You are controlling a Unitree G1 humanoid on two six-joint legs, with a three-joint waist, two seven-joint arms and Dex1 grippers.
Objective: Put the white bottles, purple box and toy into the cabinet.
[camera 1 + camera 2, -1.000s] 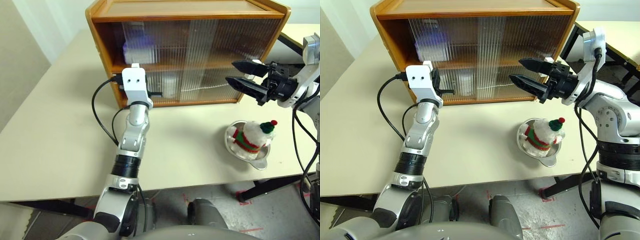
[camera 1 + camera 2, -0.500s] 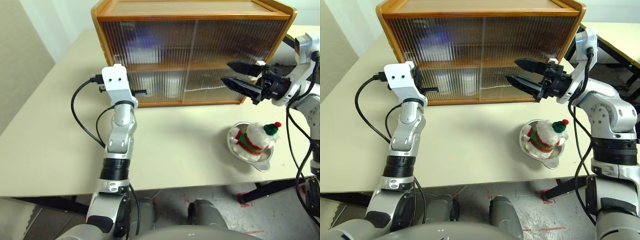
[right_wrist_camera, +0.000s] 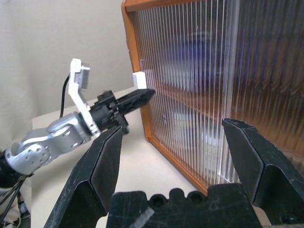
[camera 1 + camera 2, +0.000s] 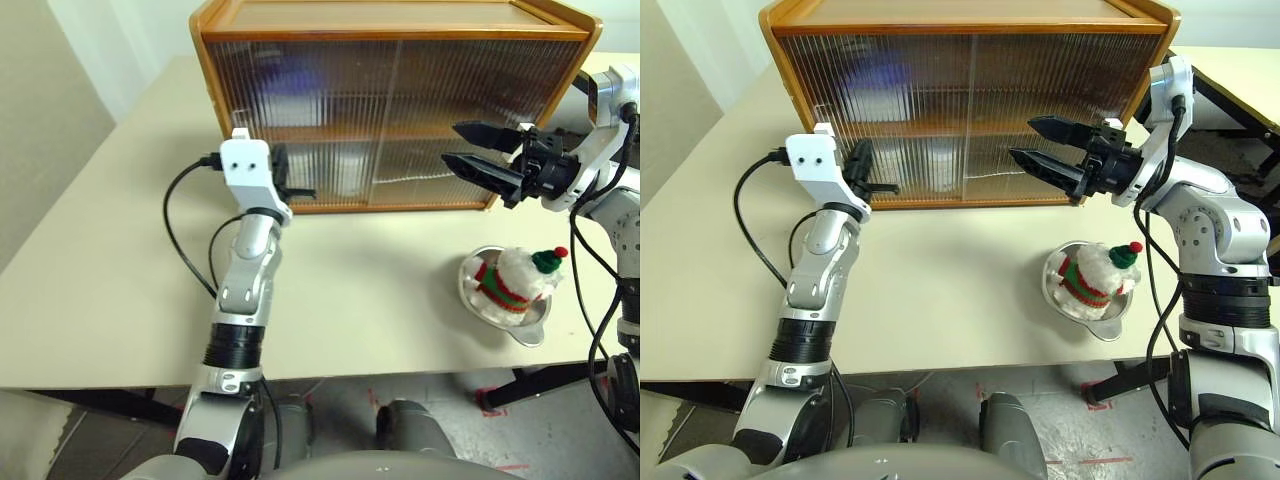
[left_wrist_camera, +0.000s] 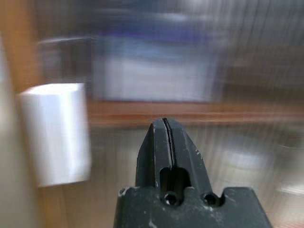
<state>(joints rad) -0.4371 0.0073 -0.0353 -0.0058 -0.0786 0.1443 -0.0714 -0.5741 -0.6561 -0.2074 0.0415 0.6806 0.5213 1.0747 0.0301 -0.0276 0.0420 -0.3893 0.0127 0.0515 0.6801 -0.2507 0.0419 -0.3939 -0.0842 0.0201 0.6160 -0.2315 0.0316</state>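
The cabinet door nearer the toy will be pushed open by my right gripper, which should next close beside the white handle's outer side [image 4: 532, 129] on that door.
The wooden cabinet [image 4: 400, 15] stands at the back of the table with both ribbed sliding doors drawn across its front. Behind the left door the purple box [image 4: 285, 75] shows as a blur on the upper shelf. A pale shape that may be the white bottles [image 4: 940, 160] sits on the lower shelf. My left gripper [image 4: 300, 190] is shut and empty, its tip close to the left door beside the white handle [image 5: 59, 133]. My right gripper [image 4: 452, 143] hangs open in front of the right door. The toy [image 4: 515, 278] sits in a silver bowl [image 4: 530, 330] below it.
The beige table [image 4: 120, 260] has bare room on the left and in front of the cabinet. The bowl stands near the table's front right edge. A black cable [image 4: 180, 230] loops from my left wrist.
The cabinet's left side stood open a second ago; the left door has slid across and closed it. My left gripper went left with the door, then came back a little. The right gripper stayed put.
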